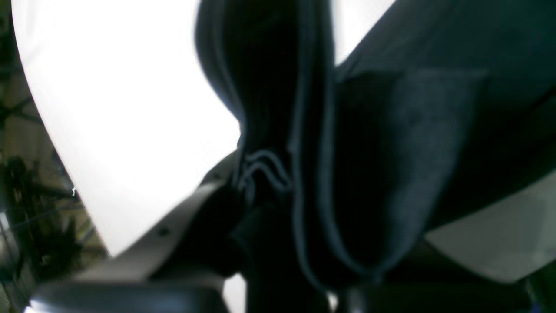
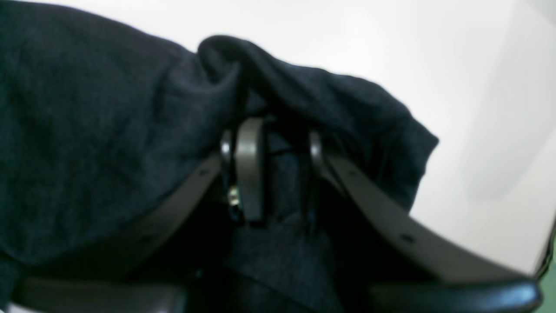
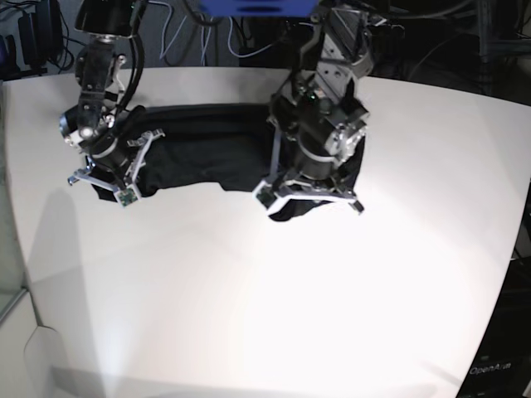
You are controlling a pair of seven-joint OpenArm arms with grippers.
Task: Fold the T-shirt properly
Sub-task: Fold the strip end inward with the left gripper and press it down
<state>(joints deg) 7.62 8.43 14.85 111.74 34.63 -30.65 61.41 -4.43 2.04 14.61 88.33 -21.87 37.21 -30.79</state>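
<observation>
Next, my left gripper lets go of the bunched edge over the front rim of the black T-shirt's stretched middle [image 3: 221,184].
The black T-shirt [image 3: 207,149] lies stretched across the far part of the white table [image 3: 249,298], between my two grippers. My left gripper [image 3: 311,197], on the right of the base view, is shut on a bunched edge of the T-shirt [image 1: 369,152]; stitched hems hang between its fingers [image 1: 173,221]. On the left of the base view, my right gripper [image 3: 112,178] is on the other end. In the right wrist view a fold of the T-shirt [image 2: 87,130] lies behind the bare fingers [image 2: 249,165] and fills the gap at the right gripper [image 2: 282,152].
Cables and dark equipment [image 3: 207,33] crowd the space behind the table's back edge. The table's left edge [image 3: 12,249] curves down toward the front. A dark box [image 3: 502,365] stands off the table at the lower right.
</observation>
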